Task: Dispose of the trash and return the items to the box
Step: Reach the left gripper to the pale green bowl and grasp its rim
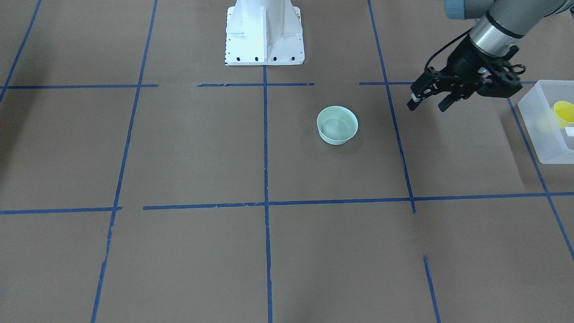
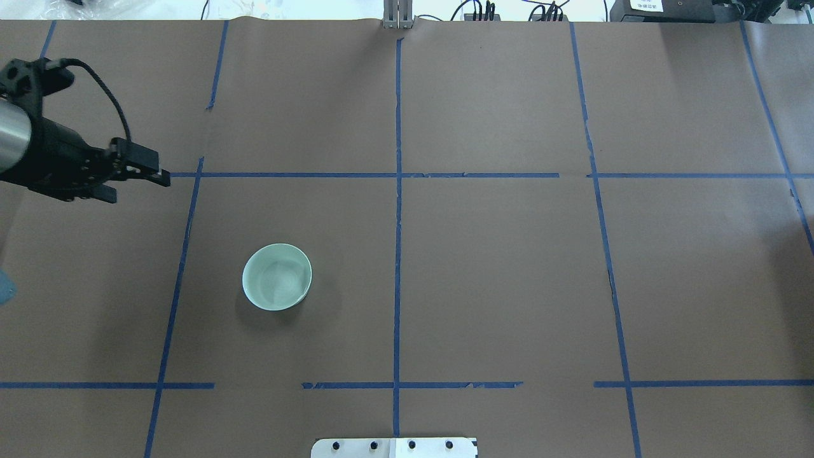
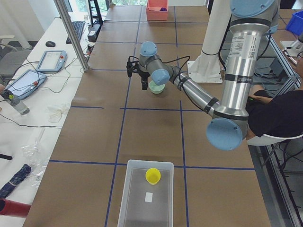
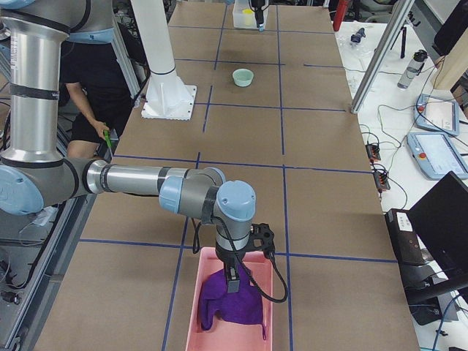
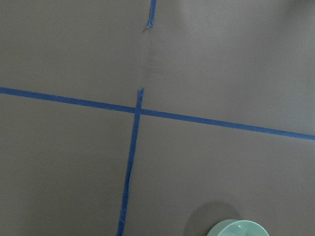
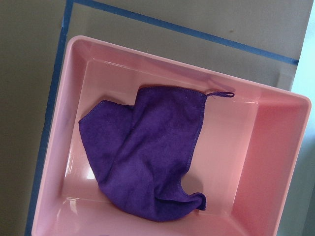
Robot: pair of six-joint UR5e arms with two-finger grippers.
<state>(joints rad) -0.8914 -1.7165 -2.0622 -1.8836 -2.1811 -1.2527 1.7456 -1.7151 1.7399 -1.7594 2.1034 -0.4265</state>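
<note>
The pale green bowl is next, and my left gripper should go to it and close on the bowl's rim (image 1: 354, 115), on the side facing the translucent frosted-white box.
The small yellow cup (image 1: 564, 113) stands inside the translucent frosted-white box (image 1: 538, 139) at the table's end on my left; both also show in the exterior left view, the cup (image 3: 153, 176) in the box (image 3: 135, 203). My left gripper (image 1: 427, 105) is open and empty, held above the table between the box and a pale green bowl (image 1: 337, 124). In the overhead view it (image 2: 141, 187) is up and left of the bowl (image 2: 277, 277). My right gripper (image 4: 232, 281) hangs over a pink bin; I cannot tell whether it is open or shut.
The pink bin (image 6: 74, 73) at the table's right end holds a crumpled purple cloth (image 6: 147, 152). The white robot base (image 1: 264, 36) stands at the table's middle edge. Blue tape lines cross the brown table cover. An operator sits behind the robot.
</note>
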